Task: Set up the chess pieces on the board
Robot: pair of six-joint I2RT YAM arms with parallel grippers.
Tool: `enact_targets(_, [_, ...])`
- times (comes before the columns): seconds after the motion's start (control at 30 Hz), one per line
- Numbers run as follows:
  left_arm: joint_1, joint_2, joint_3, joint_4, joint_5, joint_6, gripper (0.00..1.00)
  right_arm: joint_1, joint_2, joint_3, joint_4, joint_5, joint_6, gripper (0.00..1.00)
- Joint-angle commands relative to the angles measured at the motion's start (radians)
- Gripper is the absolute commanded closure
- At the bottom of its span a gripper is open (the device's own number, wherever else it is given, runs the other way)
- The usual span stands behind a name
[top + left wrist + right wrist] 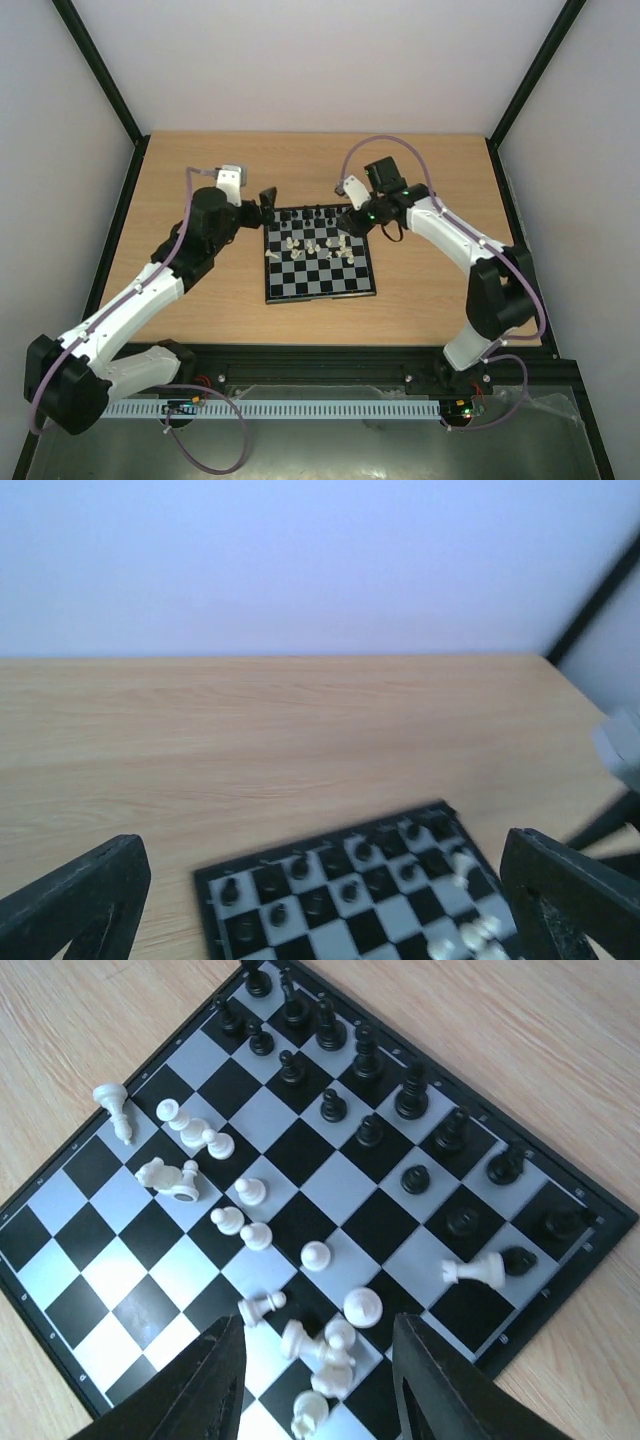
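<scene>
My left gripper needs to next close on the narrow end [273,254] of the lone white piece that is at the board's side edge, apart from the white cluster.
The board [318,284] lies mid-table. Black chess pieces [365,1060] stand in two rows along its far edge. Cream-white chess pieces [335,1345] are scattered over the middle, several of them fallen. One white piece [478,1270] lies among the black ones and another [115,1110] lies at the board's left edge. My right gripper [318,1385] hangs open above the white cluster with nothing gripped, over the far right corner [352,218]. My left gripper [325,910] is wide open and empty beside the far left corner [268,200]. The board's rim [310,842] shows blurred there.
The wooden table [440,290] is ringed by a black frame with posts [100,70] and white walls. A black rail [320,360] runs along the near edge by the arm bases. Bare wood [250,740] stretches behind the board.
</scene>
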Motion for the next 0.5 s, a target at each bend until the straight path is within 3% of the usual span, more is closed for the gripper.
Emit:
enact_targets(0.0, [0.066, 0.011, -0.054, 0.017, -0.15, -0.068, 0.01, 0.079, 0.088, 0.087, -0.079, 0.072, -0.03, 0.59])
enact_targets(0.27, [0.13, 0.048, -0.014, -0.14, -0.292, -0.194, 0.03, 0.159, 0.249, 0.202, -0.132, 0.106, -0.036, 0.65])
enact_targets(0.47, [0.168, 0.047, -0.013, -0.149, -0.25, -0.232, 0.03, 0.196, 0.313, 0.239, -0.155, 0.125, -0.04, 0.67])
